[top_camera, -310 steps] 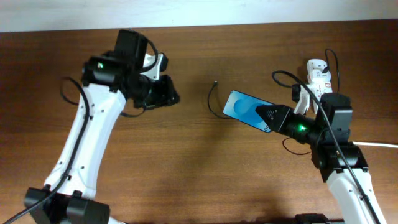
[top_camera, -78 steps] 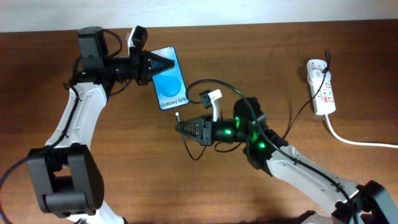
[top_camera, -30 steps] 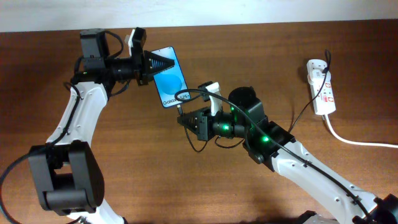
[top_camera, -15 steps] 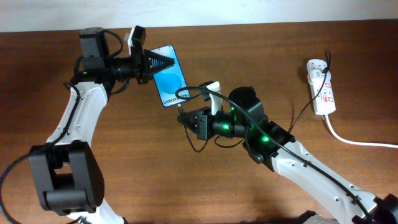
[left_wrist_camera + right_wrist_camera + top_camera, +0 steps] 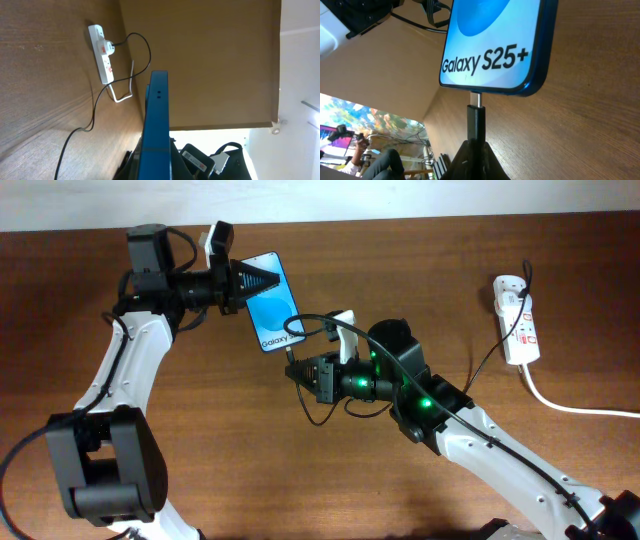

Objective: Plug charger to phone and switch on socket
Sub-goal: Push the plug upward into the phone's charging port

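Note:
The robot's left gripper needs to release the phone flat on the bare wooden table [image 5: 262, 365] next to the fingertips of the right gripper.
My left gripper [image 5: 262, 282] is shut on the top end of the phone [image 5: 275, 315], blue screen with "Galaxy S25" text, and holds it above the table at upper centre. My right gripper [image 5: 291, 369] is shut on the charger's dark plug [image 5: 475, 122], whose metal tip meets the phone's bottom edge [image 5: 495, 87]. In the left wrist view the phone [image 5: 155, 125] shows edge-on between the jaws. The black charger cable [image 5: 470, 365] runs right to the white socket strip [image 5: 517, 320], also seen in the left wrist view [image 5: 102, 60].
The socket's thick white cord [image 5: 580, 408] runs off the right edge. A loop of black cable [image 5: 320, 415] hangs below my right gripper. The wooden table [image 5: 250, 460] ends at a pale wall along the far edge.
My right gripper has held the plug at the phone's bottom edge and crept slightly closer over the last second. The left arm keeps the phone still.

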You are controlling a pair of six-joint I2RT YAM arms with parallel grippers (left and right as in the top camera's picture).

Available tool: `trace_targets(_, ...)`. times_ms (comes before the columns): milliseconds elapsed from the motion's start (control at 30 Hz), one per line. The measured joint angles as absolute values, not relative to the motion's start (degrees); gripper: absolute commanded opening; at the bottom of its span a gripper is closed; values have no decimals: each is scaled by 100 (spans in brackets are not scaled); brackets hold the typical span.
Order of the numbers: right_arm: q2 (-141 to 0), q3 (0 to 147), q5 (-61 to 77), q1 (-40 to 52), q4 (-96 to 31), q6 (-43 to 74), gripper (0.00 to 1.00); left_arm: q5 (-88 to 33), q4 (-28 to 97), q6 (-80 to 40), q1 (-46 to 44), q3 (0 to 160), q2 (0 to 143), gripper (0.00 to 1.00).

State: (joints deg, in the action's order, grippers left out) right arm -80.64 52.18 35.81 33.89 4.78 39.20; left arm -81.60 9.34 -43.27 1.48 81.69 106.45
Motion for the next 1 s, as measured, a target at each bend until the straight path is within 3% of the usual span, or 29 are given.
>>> trace_targets(1000,-8171,5218,3889,3157,580,4093,4,-7985,718,-4257,1,8169,10645,0)
